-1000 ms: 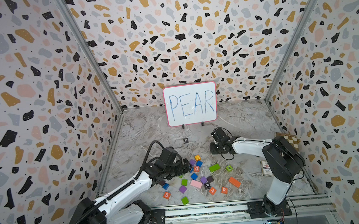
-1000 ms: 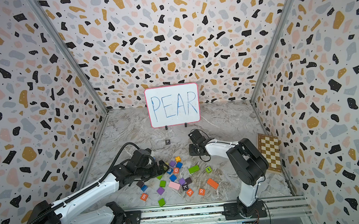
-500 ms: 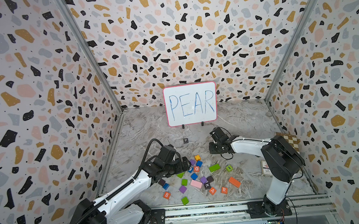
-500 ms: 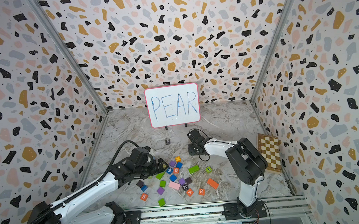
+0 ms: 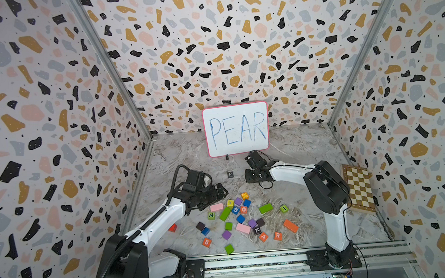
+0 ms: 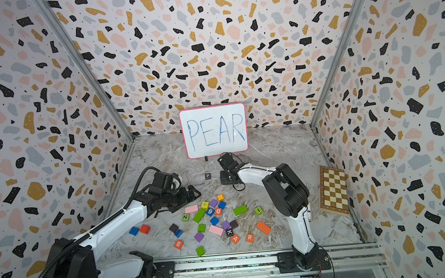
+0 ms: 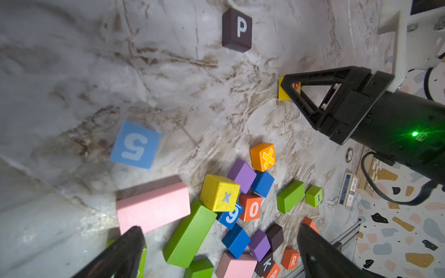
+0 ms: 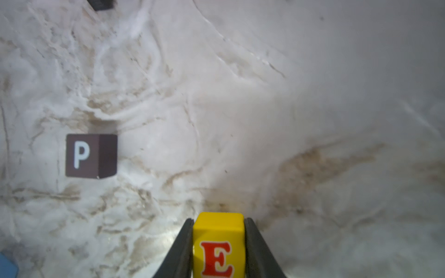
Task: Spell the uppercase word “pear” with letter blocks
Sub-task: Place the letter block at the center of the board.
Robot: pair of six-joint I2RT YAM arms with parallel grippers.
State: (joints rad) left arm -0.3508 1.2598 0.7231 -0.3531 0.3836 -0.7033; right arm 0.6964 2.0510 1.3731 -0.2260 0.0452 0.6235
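Observation:
Next, my right gripper lets go of the yellow E block close beside the dark P block (image 5: 237,174) (image 8: 138,162), on its chessboard side.
My right gripper (image 8: 218,243) is shut on the yellow E block (image 8: 218,231), low over the table to the right of the dark P block (image 8: 91,156). In both top views the P block (image 5: 230,174) (image 6: 207,175) stands alone in front of the whiteboard, a gap away from the right gripper (image 5: 248,177), which hides the E. The orange A block (image 5: 263,236) and R block (image 5: 277,235) lie side by side at the pile's near edge. My left gripper (image 7: 221,250) hangs open over the pile's far left edge (image 5: 219,192), holding nothing.
The "PEAR" whiteboard (image 5: 236,129) stands at the back. A pile of coloured blocks (image 5: 237,213) includes an orange B (image 5: 206,242) and a dark K (image 5: 256,230). A blurred light-blue 5 block (image 7: 136,144) lies beneath the left gripper. A chessboard (image 5: 358,186) lies at the right wall.
My right gripper has carried the E block a little leftward and farther back, closer to the P. The left gripper has drawn back slightly from the pile, staying open.

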